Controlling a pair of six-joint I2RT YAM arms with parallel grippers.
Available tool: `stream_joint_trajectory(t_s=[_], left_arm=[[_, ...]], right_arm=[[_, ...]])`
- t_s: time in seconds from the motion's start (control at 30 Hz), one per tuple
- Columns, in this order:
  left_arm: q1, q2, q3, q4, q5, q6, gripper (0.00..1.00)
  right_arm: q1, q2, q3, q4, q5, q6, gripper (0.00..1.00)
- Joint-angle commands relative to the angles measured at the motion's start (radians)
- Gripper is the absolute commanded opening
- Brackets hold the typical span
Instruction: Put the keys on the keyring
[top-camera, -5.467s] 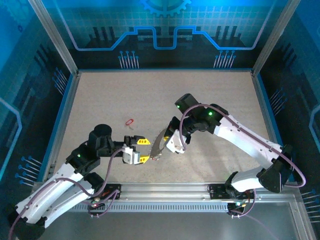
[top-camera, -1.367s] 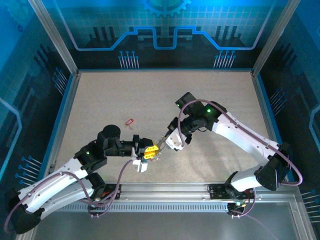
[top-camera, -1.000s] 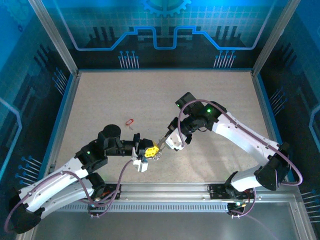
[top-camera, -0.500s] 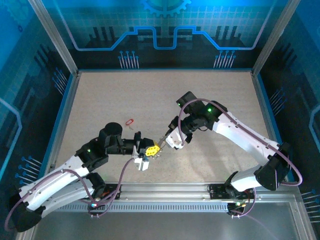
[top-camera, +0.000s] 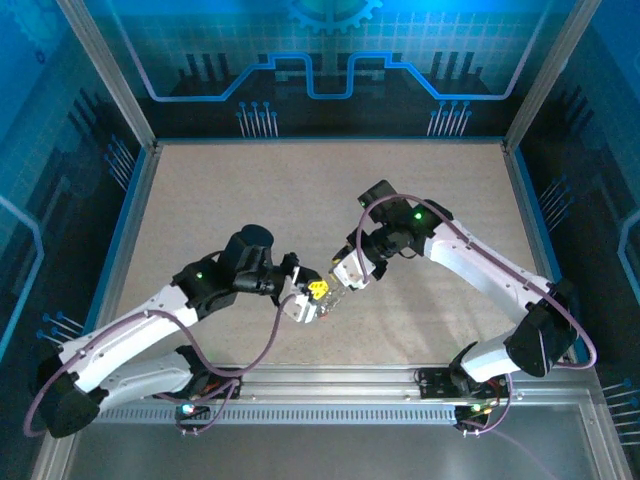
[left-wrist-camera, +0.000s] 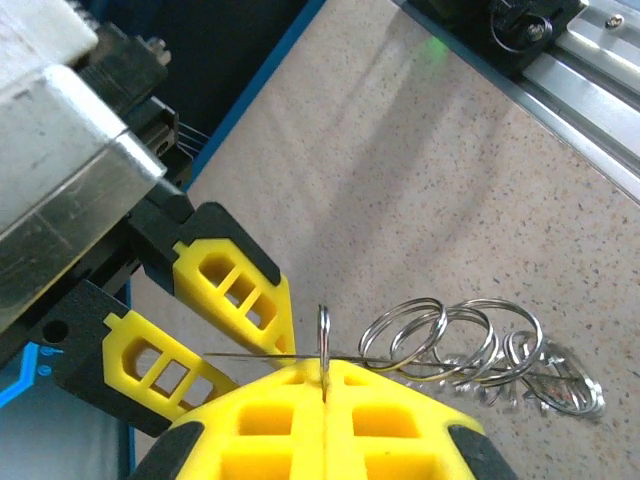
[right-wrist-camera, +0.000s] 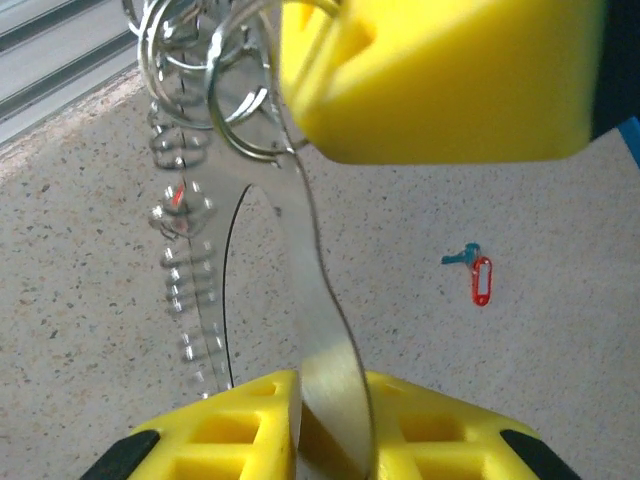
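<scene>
My right gripper is open around the keyring's band, away from the small ring in my left gripper, so it should next move over and take that small ring (left-wrist-camera: 323, 335).
The keyring is a large loop of flat silvery band (right-wrist-camera: 322, 320), seen edge-on as a thin line (left-wrist-camera: 250, 354) in the left wrist view. It hangs between the two grippers (top-camera: 331, 284) well above the table. My left gripper (left-wrist-camera: 325, 385) (top-camera: 316, 291) is shut on a small ring that stands upright at its tips. A bunch of small split rings (left-wrist-camera: 450, 335) (right-wrist-camera: 190, 50) dangles from the loop. My right gripper (right-wrist-camera: 325, 390) (top-camera: 345, 276) has the band between its fingers (left-wrist-camera: 235, 290), which stand slightly apart. A red-tagged key (right-wrist-camera: 481, 280) lies on the table beyond.
A teal piece (right-wrist-camera: 459, 256) lies next to the red key. The aluminium rail (top-camera: 330, 378) (left-wrist-camera: 590, 90) runs along the near edge. Blue enclosure walls (top-camera: 140, 190) and posts ring the speckled table (top-camera: 300, 190).
The left arm swung up and to the right, bringing its gripper closer to the right one and covering the red key's spot in the top view. The right fingers eased apart around the band.
</scene>
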Motion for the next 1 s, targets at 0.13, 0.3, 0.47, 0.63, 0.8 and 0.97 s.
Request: stream_joint_trajectory(t_s=[0.13, 0.3, 0.47, 0.63, 0.8, 0.97], left_arm=[[0.012, 0.049, 0.11, -0.046, -0.026, -0.148, 0.0], [0.042, 0.075, 0.116, -0.042, -0.008, -0.257, 0.0], [0.047, 0.056, 0.091, 0.013, -0.021, -0.268, 0.0], [0.049, 0.039, 0.067, 0.044, -0.015, -0.258, 0.0], [0.048, 0.048, 0.068, 0.046, -0.031, -0.294, 0.0], [0.049, 0.053, 0.065, 0.059, -0.052, -0.327, 0.0]], right_arm=[[-0.089, -0.116, -0.106, 0.085, -0.022, 0.095, 0.33], [-0.159, -0.171, -0.132, 0.184, -0.108, 0.248, 0.39], [-0.128, -0.208, -0.203, 0.299, -0.196, 0.364, 0.39], [-0.066, -0.232, -0.284, 0.44, -0.192, 0.44, 0.26], [-0.036, -0.248, -0.31, 0.493, -0.191, 0.484, 0.26], [-0.031, -0.261, -0.34, 0.527, -0.19, 0.524, 0.28]])
